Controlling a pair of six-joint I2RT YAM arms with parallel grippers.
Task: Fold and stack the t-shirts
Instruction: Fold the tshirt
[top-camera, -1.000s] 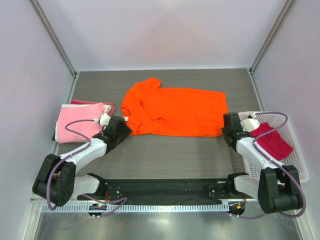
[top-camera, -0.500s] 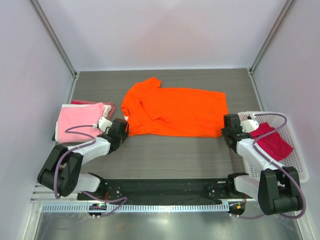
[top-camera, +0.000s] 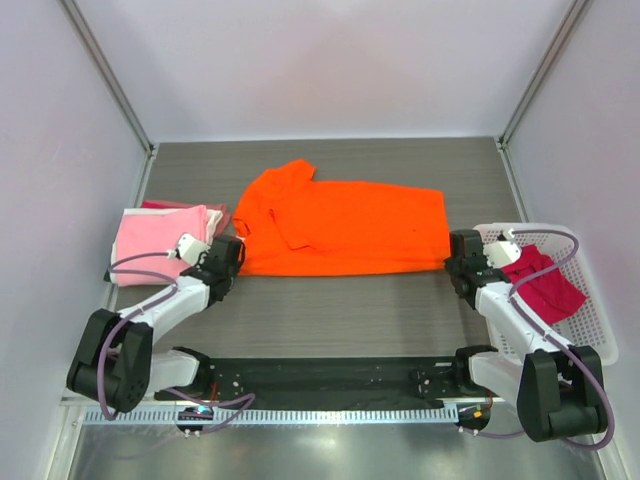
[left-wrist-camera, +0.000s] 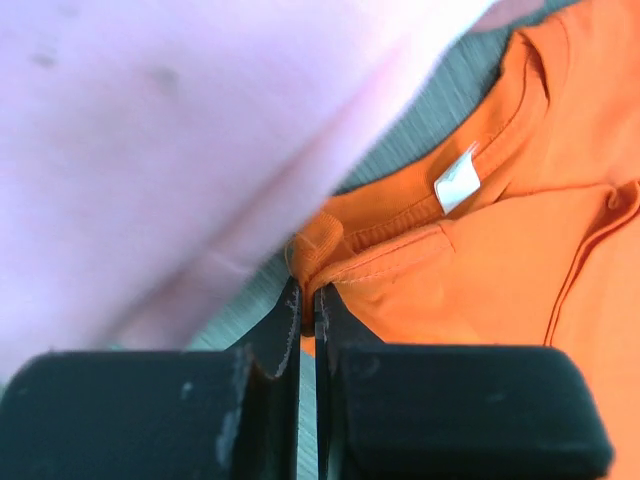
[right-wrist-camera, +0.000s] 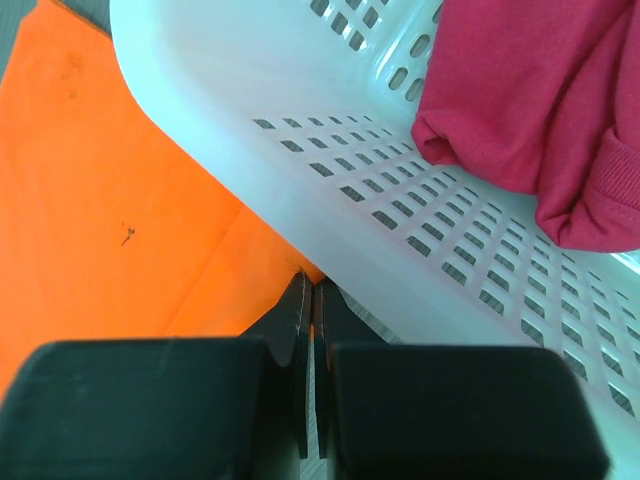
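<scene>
The orange t-shirt's collar corner is held by my left gripper against the light pink t-shirt, so I should open it and take the orange t-shirt's near edge farther in before folding (top-camera: 256, 271).
A bright orange t-shirt (top-camera: 340, 230) lies spread across the middle of the table. My left gripper (top-camera: 232, 252) is shut on its near left corner, close to the collar and white label (left-wrist-camera: 457, 182). At the near right corner my right gripper (top-camera: 455, 262) is shut on the orange hem (right-wrist-camera: 290, 262), right against the basket wall. A folded light pink t-shirt (top-camera: 155, 245) sits at the left on top of other folded cloth. A dark pink-red t-shirt (top-camera: 543, 282) lies crumpled in the basket.
The white plastic lattice basket (top-camera: 590, 320) stands at the right edge, touching the right arm's side. Its wall (right-wrist-camera: 330, 130) fills much of the right wrist view. Grey walls enclose the table on three sides. A black rail runs along the near edge.
The left gripper has closed on the orange shirt's left corner. The shirt has been drawn out straighter and its left edge has shifted left toward the pink stack.
</scene>
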